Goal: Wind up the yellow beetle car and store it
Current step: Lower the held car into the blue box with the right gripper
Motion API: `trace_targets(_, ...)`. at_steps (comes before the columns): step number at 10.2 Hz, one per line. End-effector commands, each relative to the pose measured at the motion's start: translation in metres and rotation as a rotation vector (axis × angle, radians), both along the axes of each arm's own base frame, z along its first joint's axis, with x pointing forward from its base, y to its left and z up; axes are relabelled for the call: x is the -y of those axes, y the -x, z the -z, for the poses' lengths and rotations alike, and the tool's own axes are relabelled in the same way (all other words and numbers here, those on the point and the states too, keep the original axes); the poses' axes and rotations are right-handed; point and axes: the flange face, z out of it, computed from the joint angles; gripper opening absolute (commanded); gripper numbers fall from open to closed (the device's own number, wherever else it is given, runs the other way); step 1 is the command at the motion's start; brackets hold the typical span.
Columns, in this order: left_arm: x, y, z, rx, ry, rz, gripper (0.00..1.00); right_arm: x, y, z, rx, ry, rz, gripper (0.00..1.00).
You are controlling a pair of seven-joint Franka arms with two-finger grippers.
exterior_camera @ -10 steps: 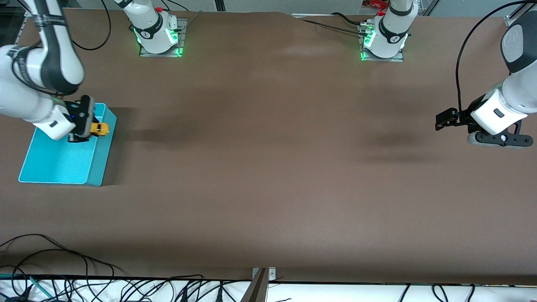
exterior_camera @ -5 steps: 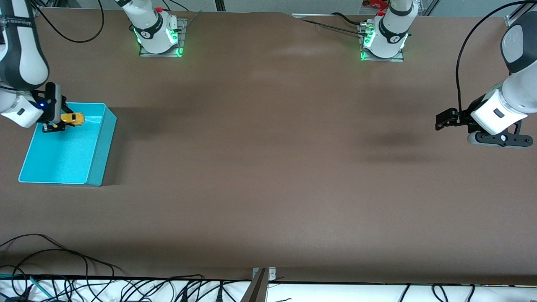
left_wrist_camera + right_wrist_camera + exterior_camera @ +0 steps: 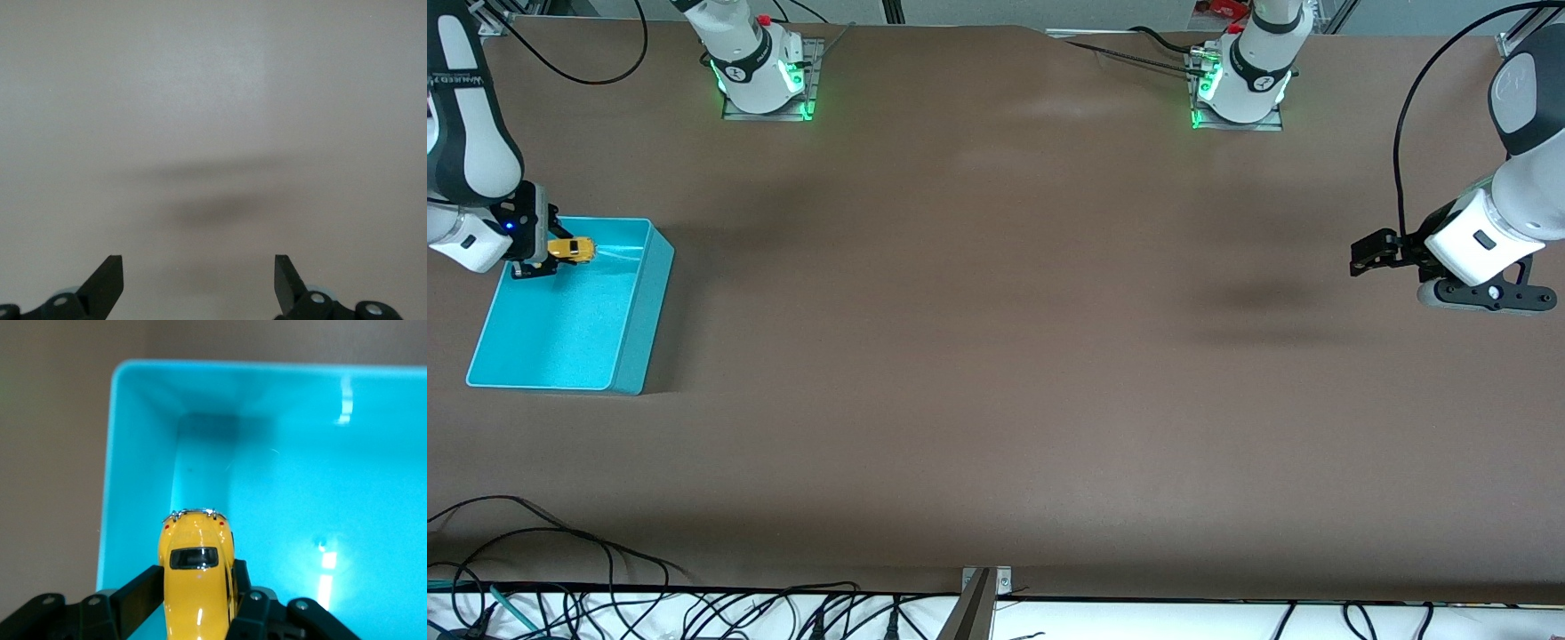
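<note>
The robot's right gripper should release the yellow beetle car, which hangs over the turquoise bin now, on the turquoise bin's bottom [image 3: 586, 276] [image 3: 219, 550], near the bin's end toward the arm bases.
The yellow beetle car [image 3: 572, 250] [image 3: 197, 570] is pinched between the fingers of my right gripper [image 3: 549, 253] [image 3: 197, 583], which is shut on its sides. Car and gripper hang over the turquoise bin [image 3: 628, 311] [image 3: 127, 480], above the bin's end that lies toward the robots' bases. In the right wrist view the car's dark window and rounded body point into the bin's corner. My left gripper [image 3: 1371, 252] [image 3: 199, 280] waits in the air over bare table at the left arm's end, open with nothing between its fingers.
The bin stands on the brown table [image 3: 996, 356] at the right arm's end. Both arm bases [image 3: 763, 62] [image 3: 1245, 71] stand along the table's edge farthest from the front camera. Cables [image 3: 560, 587] lie along the nearest edge.
My right gripper has carried the car from over the bin's wall toward the middle of the table across to the bin's end nearest the table's edge, slowing lately. The left arm has not moved.
</note>
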Motion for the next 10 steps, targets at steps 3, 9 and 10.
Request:
trace_targets(3,-0.002,0.004,-0.003,-0.003,0.011,0.017,1.0,0.02,-0.017,0.031,0.044,0.029,-0.024,0.0)
trace_targets(9,-0.005,0.004,-0.003,-0.003,0.011,0.012,1.0,0.017,-0.014,0.064,0.028,0.004,0.004,0.0)
trace_targets(10,-0.006,0.004,-0.003,-0.002,0.011,0.011,1.0,0.022,-0.011,0.064,0.02,0.004,0.015,0.0)
